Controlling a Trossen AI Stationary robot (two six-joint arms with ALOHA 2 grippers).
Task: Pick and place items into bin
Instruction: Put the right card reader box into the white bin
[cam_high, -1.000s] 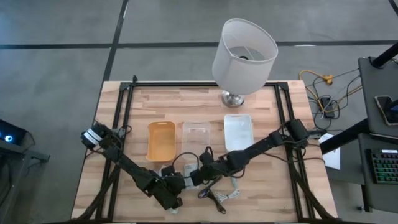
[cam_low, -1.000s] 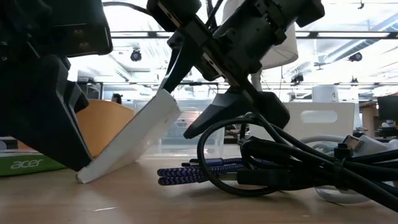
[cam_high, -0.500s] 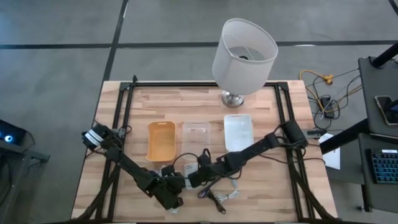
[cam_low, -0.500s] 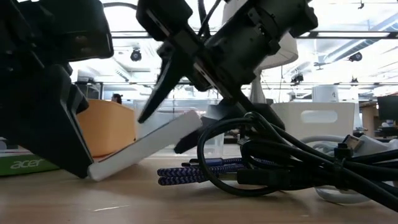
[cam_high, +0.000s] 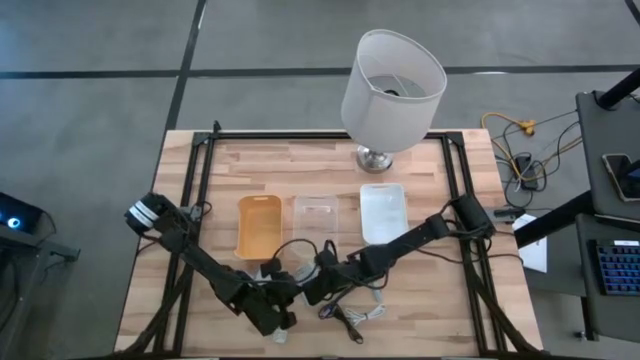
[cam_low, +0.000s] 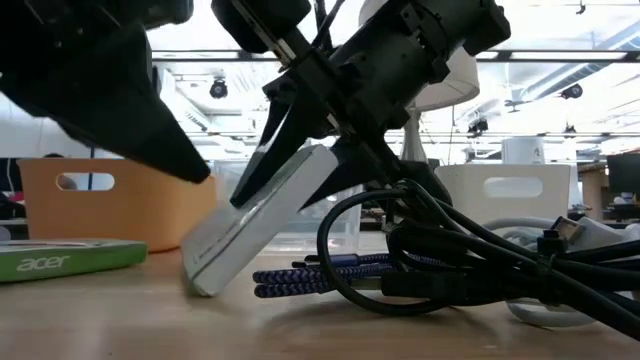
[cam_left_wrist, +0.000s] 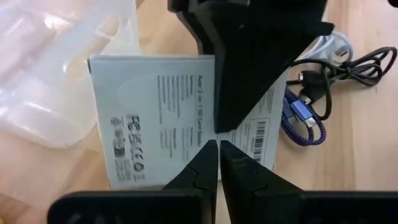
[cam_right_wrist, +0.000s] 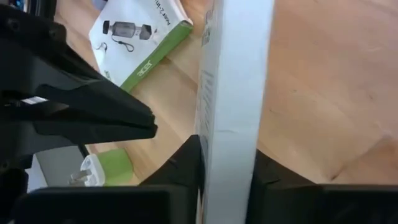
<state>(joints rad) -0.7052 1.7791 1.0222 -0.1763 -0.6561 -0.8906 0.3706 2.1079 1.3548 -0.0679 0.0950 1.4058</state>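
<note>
I should use my right gripper to release the flat white box inside the white bin (cam_high: 383, 222), over toward the near end of the bin.
A flat white box (cam_low: 250, 225) with printed text (cam_left_wrist: 155, 118) leans tilted near the table's front middle. My right gripper (cam_high: 305, 290) is shut on its raised end. My left gripper (cam_left_wrist: 217, 155) is shut. It hovers just above the box's printed face, and in the low view its dark tip (cam_low: 200, 170) stands apart from the box. A purple braided cord (cam_low: 310, 275) and black cords (cam_low: 450, 260) lie on the table beside the box. A second white box with a green side (cam_right_wrist: 140, 37) lies flat nearby. My right gripper pinches the box's raised end (cam_right_wrist: 230, 143) between its two fingers, one on each broad face, with the thin edge toward the wrist camera. The fingers slant down onto it from above. The box is tilted, with its lower end (cam_low: 200, 280) on the table.
Three bins stand in a row behind the work spot: orange (cam_high: 258, 225), clear (cam_high: 315, 218) and white (cam_high: 383, 210). A large white lamp (cam_high: 392, 80) stands at the far edge. A small green and white plug (cam_right_wrist: 102, 171) lies near the boxes.
My right gripper has shut on the box's raised end. My left gripper, which was against the box's lower end, has risen off it. The box first dropped flatter, then stood steeper again, and its lower end has slid along the table toward the cords.
</note>
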